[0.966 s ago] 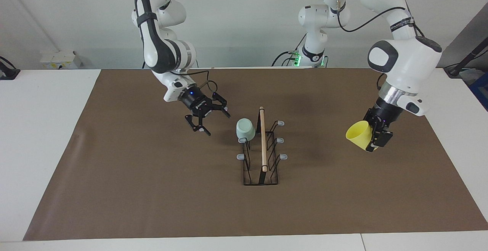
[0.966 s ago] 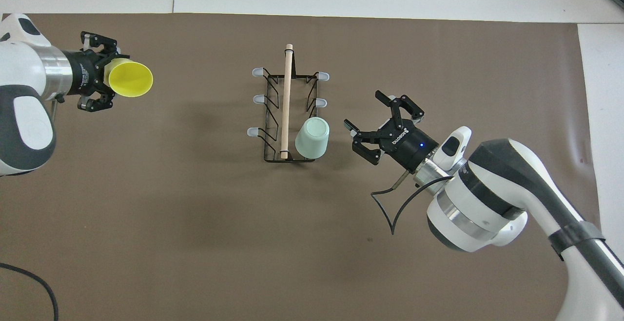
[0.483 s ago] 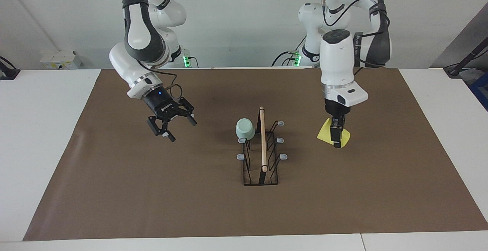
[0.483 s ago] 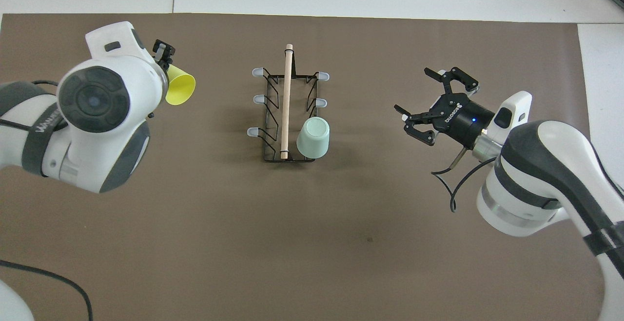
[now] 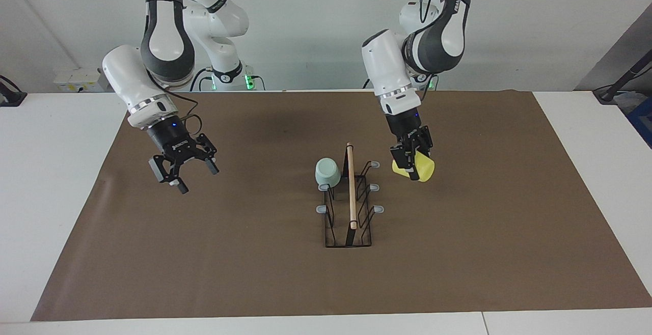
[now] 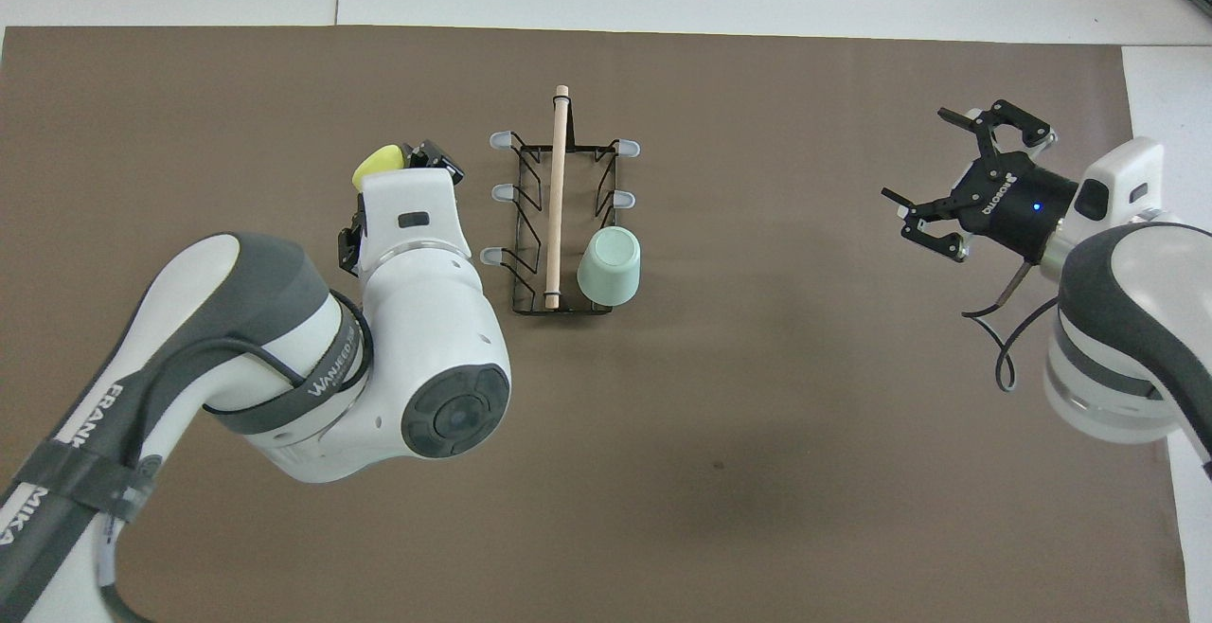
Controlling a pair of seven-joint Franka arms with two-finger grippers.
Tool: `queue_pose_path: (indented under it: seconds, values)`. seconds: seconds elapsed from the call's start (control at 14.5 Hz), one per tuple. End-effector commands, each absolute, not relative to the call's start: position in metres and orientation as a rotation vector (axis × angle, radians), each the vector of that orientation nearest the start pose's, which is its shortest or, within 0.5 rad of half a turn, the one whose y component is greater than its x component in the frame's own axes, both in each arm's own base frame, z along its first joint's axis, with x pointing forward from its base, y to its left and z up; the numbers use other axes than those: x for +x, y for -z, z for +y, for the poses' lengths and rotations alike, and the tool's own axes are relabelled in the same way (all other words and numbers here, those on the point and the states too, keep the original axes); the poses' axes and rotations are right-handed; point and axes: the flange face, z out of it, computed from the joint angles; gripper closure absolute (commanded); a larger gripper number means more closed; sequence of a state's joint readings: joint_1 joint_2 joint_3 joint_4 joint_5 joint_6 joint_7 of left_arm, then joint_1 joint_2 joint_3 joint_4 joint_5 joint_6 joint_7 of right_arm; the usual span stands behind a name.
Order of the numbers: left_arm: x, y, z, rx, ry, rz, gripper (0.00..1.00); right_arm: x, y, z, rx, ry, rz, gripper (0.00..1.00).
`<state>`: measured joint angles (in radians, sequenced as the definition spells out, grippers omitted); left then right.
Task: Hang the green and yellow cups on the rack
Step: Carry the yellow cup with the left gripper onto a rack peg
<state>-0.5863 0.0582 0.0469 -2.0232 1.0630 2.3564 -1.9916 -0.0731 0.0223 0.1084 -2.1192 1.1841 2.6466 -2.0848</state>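
Observation:
The yellow cup will sit on the rack's bare peg (image 6: 506, 269) opposite the pale green cup after my left gripper lets it go.
The black wire rack (image 5: 351, 233) (image 6: 530, 225) with a wooden rod on top stands mid-mat. The pale green cup (image 5: 327, 171) (image 6: 609, 268) hangs mouth-down on the prong closest to the robots, on the side toward the right arm. My left gripper (image 5: 410, 164) is shut on the yellow cup (image 5: 420, 169) (image 6: 377, 164), tilted in the air just beside the rack's prongs toward the left arm's end, a small gap from them. In the overhead view the arm's wrist hides most of that cup. My right gripper (image 5: 191, 177) (image 6: 956, 173) hangs open and empty over the mat toward the right arm's end.
A brown mat (image 5: 254, 274) (image 6: 720, 471) covers the table, with white tabletop (image 5: 51, 172) around it. Several grey-tipped prongs (image 5: 375, 187) on the rack are bare.
My left arm swung the yellow cup from the left arm's end of the mat over to the rack's side. My right gripper drew away from the rack, still open.

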Motion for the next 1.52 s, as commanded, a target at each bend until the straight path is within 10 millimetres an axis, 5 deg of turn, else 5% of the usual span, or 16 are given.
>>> queue_pose_path:
  seconds: [0.0,0.41,0.69,0.9,0.97,1.03,1.45]
  values:
    - [0.487,-0.453,-0.304,-2.586,1.390,-0.934,1.00,0.577,-0.455,-0.015,-2.398,1.215,-1.589,0.00]
    - [0.468,-0.407,-0.342,-2.424,1.582,-0.845,1.00,0.578,-0.461,-0.002,-2.621,0.802,-1.699,0.00]
    - [0.460,-0.373,-0.365,-2.393,1.589,-0.798,1.00,0.573,-0.483,0.013,-2.872,0.460,-1.663,0.00]
    - [0.456,-0.362,-0.374,-2.400,1.597,-0.781,1.00,0.570,-0.506,0.032,-3.116,0.342,-1.293,0.00]
    - [0.457,-0.365,-0.377,-2.414,1.595,-0.780,0.32,0.569,-0.516,0.038,-3.170,0.347,-1.122,0.00]
    - [0.458,-0.366,-0.375,-2.416,1.590,-0.770,0.00,0.570,-0.524,0.042,-3.212,0.346,-0.959,0.00]
    - [0.464,-0.415,-0.360,-2.468,1.515,-0.757,0.00,0.567,-0.596,0.040,-3.301,0.242,-0.422,0.00]
